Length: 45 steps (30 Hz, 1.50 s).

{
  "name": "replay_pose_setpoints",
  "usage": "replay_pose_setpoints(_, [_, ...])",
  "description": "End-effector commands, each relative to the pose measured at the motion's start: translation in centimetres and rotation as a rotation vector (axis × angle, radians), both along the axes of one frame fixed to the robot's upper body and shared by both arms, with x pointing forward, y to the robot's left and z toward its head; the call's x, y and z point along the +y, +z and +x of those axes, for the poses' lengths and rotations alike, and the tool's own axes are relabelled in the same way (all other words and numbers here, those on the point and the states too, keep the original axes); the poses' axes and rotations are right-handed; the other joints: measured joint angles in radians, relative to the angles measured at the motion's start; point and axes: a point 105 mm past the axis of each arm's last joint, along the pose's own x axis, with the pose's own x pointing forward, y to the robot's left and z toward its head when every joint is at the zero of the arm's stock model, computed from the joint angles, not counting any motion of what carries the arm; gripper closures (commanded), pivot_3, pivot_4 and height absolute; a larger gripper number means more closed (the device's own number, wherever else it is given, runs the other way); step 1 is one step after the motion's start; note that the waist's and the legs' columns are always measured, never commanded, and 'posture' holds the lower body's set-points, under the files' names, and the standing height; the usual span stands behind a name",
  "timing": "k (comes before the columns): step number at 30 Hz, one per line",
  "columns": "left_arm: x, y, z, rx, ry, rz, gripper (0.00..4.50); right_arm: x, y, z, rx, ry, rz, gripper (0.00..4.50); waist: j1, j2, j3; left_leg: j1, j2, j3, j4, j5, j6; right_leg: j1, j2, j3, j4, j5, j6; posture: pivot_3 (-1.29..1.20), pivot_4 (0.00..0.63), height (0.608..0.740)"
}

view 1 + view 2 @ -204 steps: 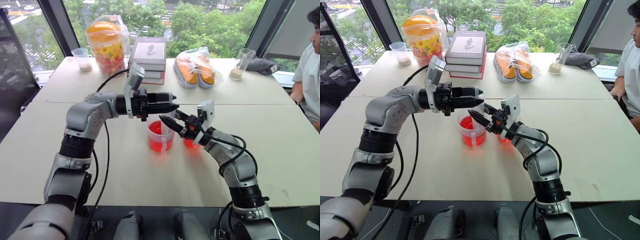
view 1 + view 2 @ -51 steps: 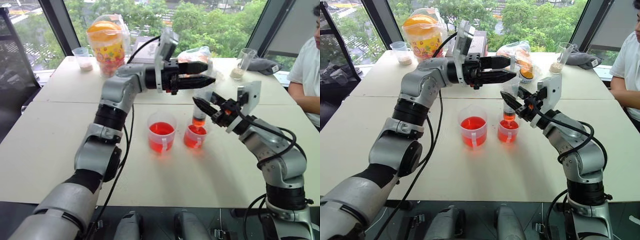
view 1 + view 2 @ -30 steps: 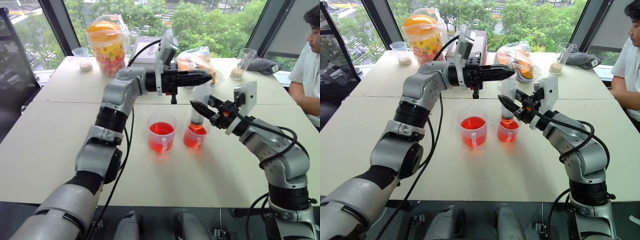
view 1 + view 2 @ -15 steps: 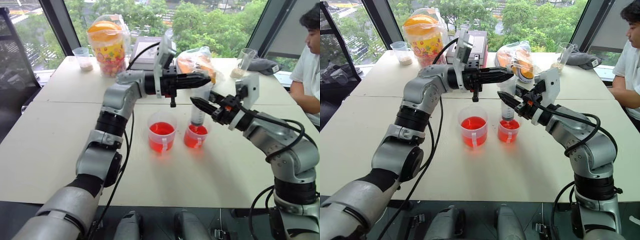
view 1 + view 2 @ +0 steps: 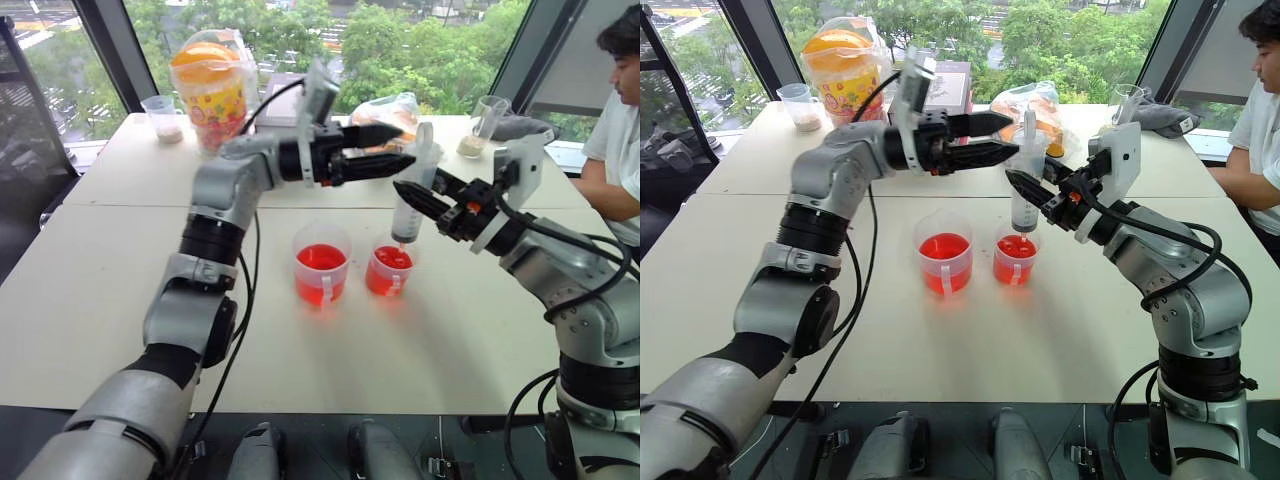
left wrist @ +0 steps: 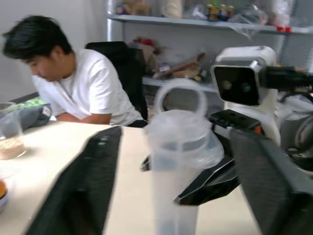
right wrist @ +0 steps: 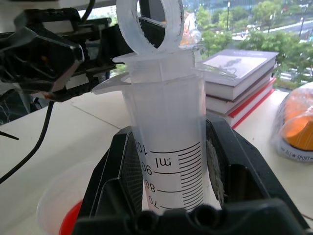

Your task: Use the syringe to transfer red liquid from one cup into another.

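I will put the clear syringe down with my right gripper on the table (image 5: 484, 287) next to the narrower cup, away from the wider cup.
My right gripper (image 5: 409, 197) is shut on the barrel of the clear syringe (image 5: 410, 205), which it holds upright. The syringe's orange-red tip hangs just above the narrower cup (image 5: 386, 272), which holds red liquid (image 5: 390, 258). Left of it stands the wider cup (image 5: 321, 265), about half full of red liquid. My left gripper (image 5: 405, 143) is open. Its fingers (image 6: 83, 191) stand apart on either side of the plunger's ring (image 6: 182, 100) without gripping it. In the right wrist view the scale-marked barrel (image 7: 168, 132) sits between my fingers (image 7: 117, 181).
A person (image 5: 620, 110) sits at the table's right edge. Along the back stand an orange snack jar (image 5: 210, 85), a stack of books (image 5: 940, 90), bagged shoes (image 5: 395, 115) and two small cups (image 5: 163, 115) (image 5: 485, 125). The table (image 5: 300, 370) is bare in front of the cups.
My left gripper has opened off the plunger top and drawn slightly left. My right gripper has raised the syringe a little, so its tip hangs above the narrower cup.
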Motion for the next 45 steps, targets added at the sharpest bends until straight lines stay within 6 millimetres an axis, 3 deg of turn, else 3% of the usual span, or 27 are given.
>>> replay_pose_setpoints(1, [2.0, 2.2, -0.8, -0.044, 0.019, -0.067, 0.02, 0.2, 1.7, -0.8, -0.08, 0.017, -0.003, 3.09, 0.003, 0.0, 0.0, 0.0, 0.0, 0.0, 0.0, 0.0, 0.0, 0.0, 0.0, 0.0, 0.0, 0.0, 0.0, 0.0, 0.15, 0.74])
replay_pose_setpoints(6, [5.3, 1.1, -1.3, -0.036, 0.112, -0.037, 0.02, -0.3, 1.7, -0.3, -0.051, 0.001, 0.007, 3.09, 0.002, 0.0, 0.0, 0.0, 0.0, 0.001, 0.0, 0.0, 0.0, 0.0, -0.002, 0.0, 0.0, 0.0, 0.0, 0.0, 0.15, 0.74])
replay_pose_setpoints(10, [6.6, -0.5, -1.9, -0.009, 0.154, 0.006, 0.02, -1.5, 3.0, 0.6, -0.023, -0.048, 0.041, 3.09, 0.005, 0.0, 0.0, 0.0, 0.0, 0.001, 0.001, 0.0, 0.0, 0.0, -0.002, 0.0, 0.001, 0.0, 0.0, 0.0, 0.15, 0.74])
replay_pose_setpoints(13, [7.2, -1.6, -2.3, 0.01, 0.178, 0.035, 0.02, -3.2, 4.9, 1.6, 0.061, -0.103, 0.085, 3.09, 0.008, 0.0, 0.0, 0.0, -0.001, 0.001, 0.002, 0.0, 0.0, 0.0, -0.003, 0.0, 0.001, 0.0, 0.0, 0.0, 0.15, 0.74])
replay_pose_setpoints(17, [7.8, -2.8, -2.5, 0.029, 0.208, 0.067, 0.02, -6.2, 5.5, 3.2, 0.226, -0.245, 0.073, 3.09, 0.009, 0.0, 0.0, 0.0, -0.001, 0.001, 0.001, 0.0, 0.0, 0.001, -0.003, 0.0, 0.0, 0.0, 0.0, 0.0, 0.15, 0.74])
replay_pose_setpoints(21, [8.1, -4.4, -3.3, 0.04, 0.206, 0.103, 0.02, -8.5, 1.9, 3.7, 0.546, -0.349, -0.045, 3.09, 0.007, 0.0, 0.0, 0.0, -0.001, 0.002, -0.001, 0.0, 0.0, 0.0, -0.003, 0.0, -0.001, 0.0, -0.001, 0.0, 0.15, 0.74])
replay_pose_setpoints(27, [7.9, -4.7, -3.7, 0.046, 0.219, 0.089, 0.02, -11.1, -3.6, 3.7, 0.894, -0.421, -0.069, 3.09, 0.005, 0.0, 0.0, 0.0, -0.001, 0.003, 0.0, 0.0, 0.0, -0.001, -0.003, 0.001, -0.001, 0.0, 0.0, 0.0, 0.15, 0.74])
replay_pose_setpoints(35, [7.8, -5.2, -4.3, 0.052, 0.24, 0.09, 0.02, -13.8, -9.8, 4.9, 1.089, -0.519, -0.129, 3.09, 0.003, 0.0, 0.0, -0.001, -0.001, 0.003, 0.0, 0.0, 0.0, -0.001, -0.002, 0.001, -0.001, 0.0, 0.0, 0.0, 0.15, 0.74])
replay_pose_setpoints(39, [8.0, -5.4, -4.4, 0.052, 0.255, 0.104, 0.02, -14.4, -11.6, 5.2, 1.125, -0.539, -0.148, 3.09, 0.002, 0.0, 0.0, 0.0, -0.001, 0.003, 0.0, 0.0, 0.0, -0.001, -0.002, 0.001, -0.001, 0.0, 0.0, 0.0, 0.15, 0.74])
replay_pose_setpoints(42, [8.5, -5.6, -4.5, 0.06, 0.266, 0.117, 0.0, -14.8, -11.5, 5.5, 1.116, -0.535, -0.123, 1.63, 0.003, 0.0, 0.0, 0.0, -0.001, 0.003, 0.0, 0.0, 0.0, -0.001, -0.002, 0.001, -0.001, 0.0, 0.0, 0.0, 0.15, 0.74])
replay_pose_setpoints(45, [8.7, -5.8, -4.6, 0.066, 0.273, 0.13, 0.0, -14.7, -10.1, 5.6, 1.089, -0.521, -0.078, 0.04, 0.003, 0.0, 0.0, 0.0, -0.001, 0.003, 0.0, 0.0, 0.0, -0.001, -0.002, 0.001, -0.001, 0.0, 0.0, 0.0, 0.15, 0.74])
